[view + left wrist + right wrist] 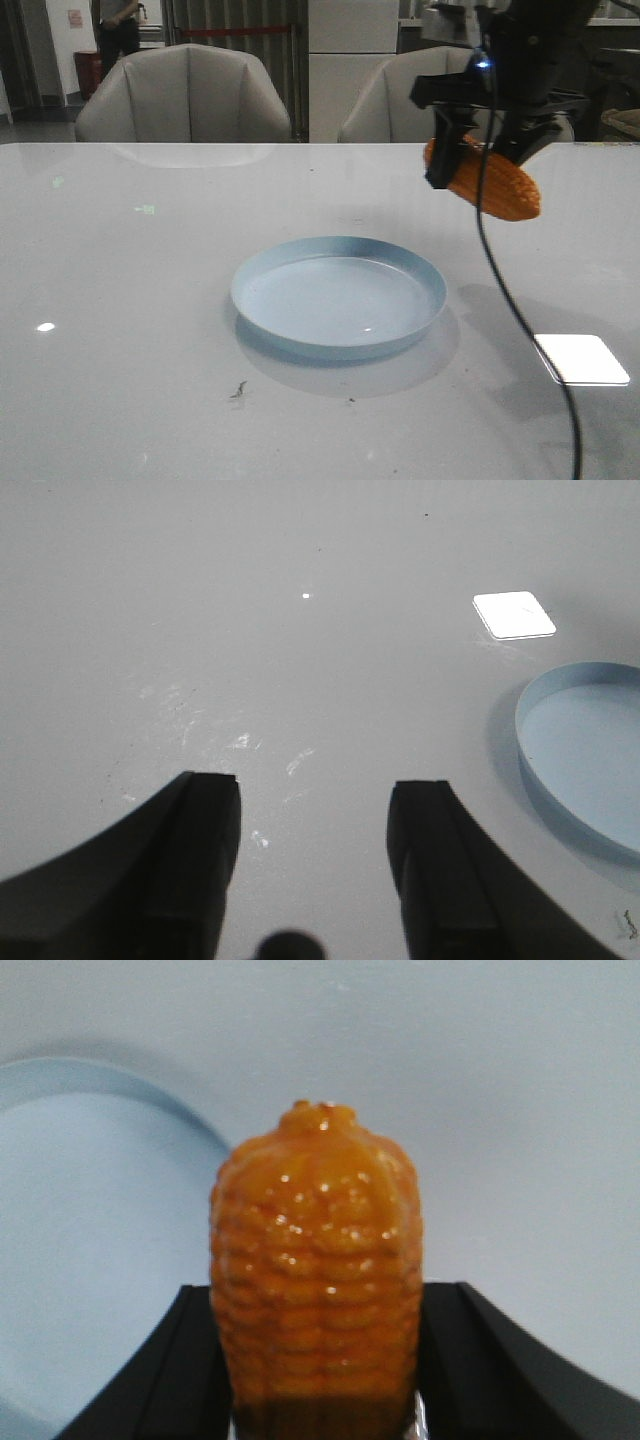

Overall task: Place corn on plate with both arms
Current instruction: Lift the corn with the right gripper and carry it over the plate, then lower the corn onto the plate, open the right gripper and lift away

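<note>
My right gripper is to let go of the orange corn on the middle of the pale blue plate [346, 281] [72, 1250].
The orange corn [490, 185] hangs in the air above the table, to the right of and behind the pale blue plate [338, 294]. My right gripper [478, 160] is shut on the corn, one black finger on each side. In the right wrist view the corn [318, 1260] stands between the fingers [175, 1370], with the plate's rim [120, 1085] beside it. My left gripper [313, 810] is open and empty over bare table, with the plate's edge [560, 770] off to one side. The left arm does not show in the front view.
A bright white patch of light [582, 358] lies on the table at the front right; it also shows in the left wrist view [513, 614]. Two grey chairs [185, 95] stand behind the table's far edge. A black cable [510, 300] hangs from the right arm.
</note>
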Controlling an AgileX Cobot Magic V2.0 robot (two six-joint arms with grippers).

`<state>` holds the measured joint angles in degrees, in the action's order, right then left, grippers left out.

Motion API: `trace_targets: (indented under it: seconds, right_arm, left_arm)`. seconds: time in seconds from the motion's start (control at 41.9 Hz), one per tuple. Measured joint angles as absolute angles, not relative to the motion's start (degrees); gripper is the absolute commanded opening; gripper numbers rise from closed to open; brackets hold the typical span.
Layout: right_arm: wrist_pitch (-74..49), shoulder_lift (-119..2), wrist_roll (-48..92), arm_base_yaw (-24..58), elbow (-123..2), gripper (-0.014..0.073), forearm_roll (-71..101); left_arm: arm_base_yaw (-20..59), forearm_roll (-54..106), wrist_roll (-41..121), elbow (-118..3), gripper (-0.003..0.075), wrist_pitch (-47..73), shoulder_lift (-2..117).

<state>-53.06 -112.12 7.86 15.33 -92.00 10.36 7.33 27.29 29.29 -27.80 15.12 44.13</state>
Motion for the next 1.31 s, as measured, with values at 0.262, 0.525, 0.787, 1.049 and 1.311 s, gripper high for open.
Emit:
trace_targets:
  seconds: [0.262,0.525,0.787,1.049,1.311]
  right_arm:
    - [-52.2,-112.5,8.6,24.8,-92.1,0.0158,10.4]
    - [-50.7,-114.4,8.7,27.7,-92.1,0.0386,10.5]
    - [-49.2,-119.9,8.7,28.5,-92.1,0.0436,10.9]
    - [-45.5,-120.1,8.7,28.5,-92.1,0.0587,10.9]
    - [-45.0,-119.8,8.7,28.5,-92.1,0.0572,10.8]
  left_arm:
    - [7.3,27.3,29.3,-27.8,0.0407,15.4,44.1]
    - [7.3,27.3,29.3,-27.8,0.0407,15.6,44.1]
    - [7.3,27.3,29.3,-27.8,0.0407,15.6,44.1]
    - [7.3,27.3,29.3,-27.8,0.0407,15.6,44.1]
    - [7.3,27.3,29.3,-27.8,0.0407,15.6,44.1]
